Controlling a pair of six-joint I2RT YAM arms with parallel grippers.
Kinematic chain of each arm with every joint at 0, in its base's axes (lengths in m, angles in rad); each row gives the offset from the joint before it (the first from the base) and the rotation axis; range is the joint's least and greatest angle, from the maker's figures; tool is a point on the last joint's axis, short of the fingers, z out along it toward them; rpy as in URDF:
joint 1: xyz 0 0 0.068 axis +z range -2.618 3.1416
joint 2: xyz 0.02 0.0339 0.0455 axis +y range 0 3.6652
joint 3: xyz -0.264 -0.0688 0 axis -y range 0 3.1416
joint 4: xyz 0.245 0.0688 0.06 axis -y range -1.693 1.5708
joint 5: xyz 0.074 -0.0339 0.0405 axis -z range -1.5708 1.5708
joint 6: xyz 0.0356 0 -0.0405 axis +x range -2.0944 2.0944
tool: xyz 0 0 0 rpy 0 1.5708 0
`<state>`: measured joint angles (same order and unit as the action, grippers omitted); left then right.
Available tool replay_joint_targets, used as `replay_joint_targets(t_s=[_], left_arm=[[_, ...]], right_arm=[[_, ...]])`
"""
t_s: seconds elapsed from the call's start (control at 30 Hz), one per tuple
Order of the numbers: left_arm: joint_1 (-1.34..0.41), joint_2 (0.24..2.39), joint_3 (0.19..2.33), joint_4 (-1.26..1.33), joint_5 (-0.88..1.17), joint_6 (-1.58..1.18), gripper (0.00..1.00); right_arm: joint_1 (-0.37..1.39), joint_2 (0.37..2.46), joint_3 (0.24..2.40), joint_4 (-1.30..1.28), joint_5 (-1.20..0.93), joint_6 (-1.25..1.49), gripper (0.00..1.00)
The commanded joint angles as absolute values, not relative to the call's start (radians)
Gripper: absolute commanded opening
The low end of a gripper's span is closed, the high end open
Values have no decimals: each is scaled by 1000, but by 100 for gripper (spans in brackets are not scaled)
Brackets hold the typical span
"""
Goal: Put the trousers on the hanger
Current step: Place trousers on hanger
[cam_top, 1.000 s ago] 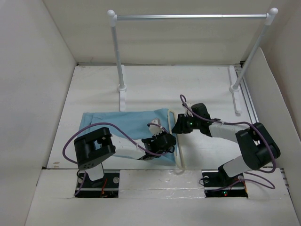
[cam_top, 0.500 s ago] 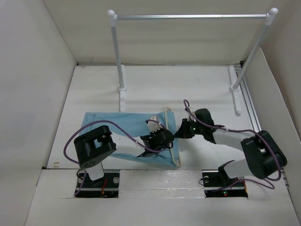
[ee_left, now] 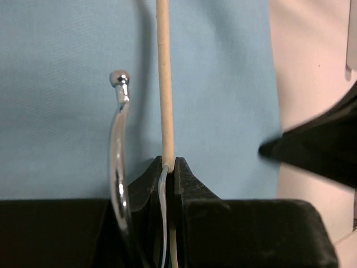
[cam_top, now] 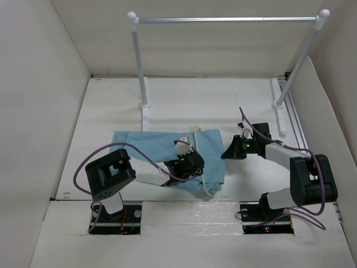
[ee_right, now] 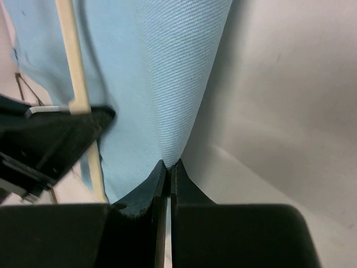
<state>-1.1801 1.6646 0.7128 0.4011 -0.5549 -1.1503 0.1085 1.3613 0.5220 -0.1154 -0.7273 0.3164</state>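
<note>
Next, my right gripper lets go of the trousers' edge on the bare white table [cam_top: 240,151] [ee_right: 226,161] beside the cloth, farther from the hanger.
The light blue trousers [cam_top: 150,148] lie flat on the table in front of the arms. The cream-white hanger [cam_top: 202,177] lies across their right part, with cloth on both sides of it. My left gripper [cam_top: 195,166] is shut on the hanger's thin bar [ee_left: 163,84], and the hanger's metal hook [ee_left: 118,139] curves just left of the jaws. My right gripper [cam_top: 225,155] is shut on the right edge of the trousers [ee_right: 150,72], pinching a fold of cloth. The hanger bar [ee_right: 75,72] and my left gripper show at the left of the right wrist view.
A tall rail with a silver bar [cam_top: 223,19] on two white posts [cam_top: 139,61] stands at the back of the table. White walls close in left, right and behind. A raised white ledge [cam_top: 189,215] runs along the near edge by the arm bases.
My right gripper has moved to the right with the trousers' edge, drawing the cloth across the hanger. The whole garment has shifted right. My left gripper has kept hold of the hanger.
</note>
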Motion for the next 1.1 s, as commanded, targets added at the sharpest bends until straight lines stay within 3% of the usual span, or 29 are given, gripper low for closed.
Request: replay_joint_targets(t_s=[0.0,0.27,0.6,0.8,1.07], left_arm=[[-1206,1637,678,284,-496,-994,0],[-1206,1664,762,171,-529,-960,0],[-1083,1519,727,-55,-670,-1045,0],[-1052,1505,703,-109,-678,-1072,0],[-1052,1457,663,-61,-690,-962,0]], right_arm=[[35,1432,717,-47,-706,253,0],[-15,1580,925,-228,-666,103,0],[-81,1370,632,-187,-607,143,0],[-187,1318,640,-256,-624,98,0],[-196,1350,637,-235,-643,103,0]])
